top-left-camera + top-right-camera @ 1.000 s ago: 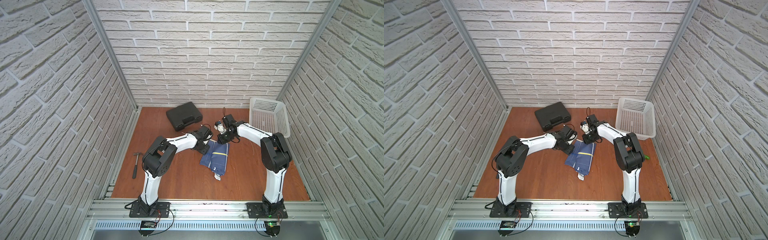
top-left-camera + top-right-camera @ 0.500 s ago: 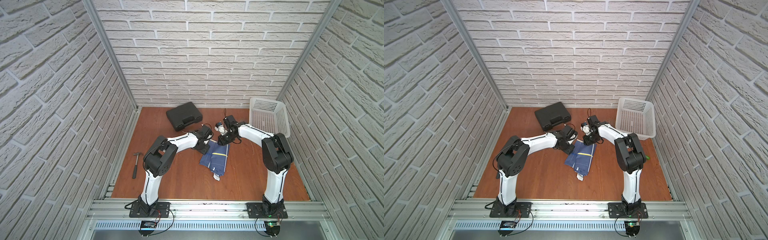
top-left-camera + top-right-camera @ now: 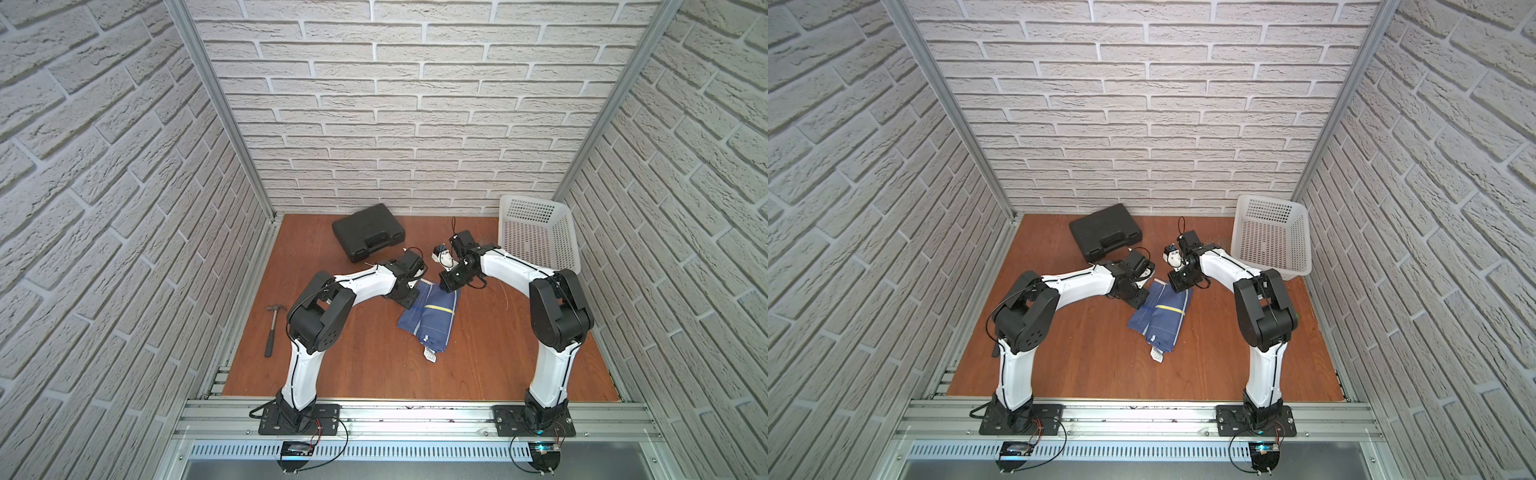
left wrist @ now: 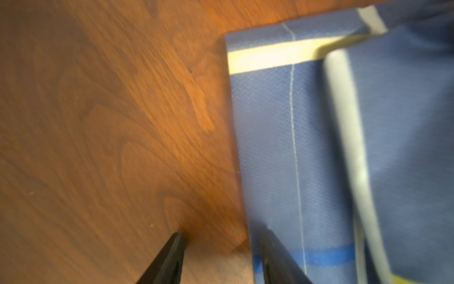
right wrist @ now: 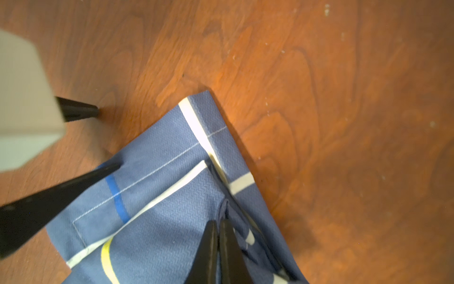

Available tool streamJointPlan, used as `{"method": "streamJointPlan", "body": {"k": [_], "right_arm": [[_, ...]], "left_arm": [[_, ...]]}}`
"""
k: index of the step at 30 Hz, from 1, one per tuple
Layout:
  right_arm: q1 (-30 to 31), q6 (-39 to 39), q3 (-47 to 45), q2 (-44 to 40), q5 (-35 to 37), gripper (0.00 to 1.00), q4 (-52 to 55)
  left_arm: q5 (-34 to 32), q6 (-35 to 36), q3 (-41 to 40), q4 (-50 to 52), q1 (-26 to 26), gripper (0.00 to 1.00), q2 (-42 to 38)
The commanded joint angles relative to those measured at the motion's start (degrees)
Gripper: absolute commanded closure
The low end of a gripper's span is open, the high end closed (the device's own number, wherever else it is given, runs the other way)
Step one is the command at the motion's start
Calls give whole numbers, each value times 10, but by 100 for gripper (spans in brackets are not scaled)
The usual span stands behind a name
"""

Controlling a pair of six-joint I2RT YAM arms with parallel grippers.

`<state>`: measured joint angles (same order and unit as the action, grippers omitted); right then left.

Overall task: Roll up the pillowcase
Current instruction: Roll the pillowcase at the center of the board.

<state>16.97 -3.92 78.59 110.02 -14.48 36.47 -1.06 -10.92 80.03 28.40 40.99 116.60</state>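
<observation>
Next, my right gripper lets go of the pucker where the pillowcase bunches at its far end and takes the pillowcase's side edge (image 3: 453, 310) by the yellow stripe.
The pillowcase (image 3: 428, 322) (image 3: 1163, 318) lies folded on the wooden table, blue with thin white lines, a yellow stripe (image 3: 440, 308) and a white label (image 3: 429, 355) at its near end. My left gripper (image 4: 222, 233) (image 3: 410, 300) is open at the far left corner, straddling the cloth's edge. One of its fingertips (image 4: 179, 239) rests on wood, and the other rests on fabric. My right gripper (image 5: 218, 225) (image 3: 445, 286) is shut at the far right corner, with a pucker of pillowcase (image 5: 172, 196) bunched at its tips. The left gripper (image 5: 108, 139) also shows in the right wrist view.
A black case (image 3: 368, 237) lies at the back of the table. At the back right stands a white mesh basket (image 3: 538, 237). A hammer (image 3: 272, 328) lies by the left edge. Bare wood surrounds the cloth.
My right gripper has closed onto the fabric at the far right corner. The left gripper's jaws have narrowed slightly. The left arm stays about where it was, and the right arm has moved a little to the right and toward the front.
</observation>
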Motion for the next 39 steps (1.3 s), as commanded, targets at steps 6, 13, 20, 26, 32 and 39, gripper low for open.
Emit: {"method": "streamJointPlan", "body": {"k": [6,13,20,26,32,39], "right_arm": [[-26,53,-27,-33,25,96,-18],[-30,83,-48,-36,39,95,-30],[-29,122,-42,-30,1,93,-74],[-27,165,-60,-28,-6,92,-117],[-27,189,-61,-8,5,92,-146],[-27,182,-67,-12,8,89,-144]], "left_arm": [[13,-2,-24,68,5,48,49],[27,-7,-26,67,6,48,42],[62,-29,-10,56,10,47,16],[79,-36,9,59,11,44,4],[89,-46,11,66,12,42,-11],[69,-59,24,118,13,35,-64]]}}
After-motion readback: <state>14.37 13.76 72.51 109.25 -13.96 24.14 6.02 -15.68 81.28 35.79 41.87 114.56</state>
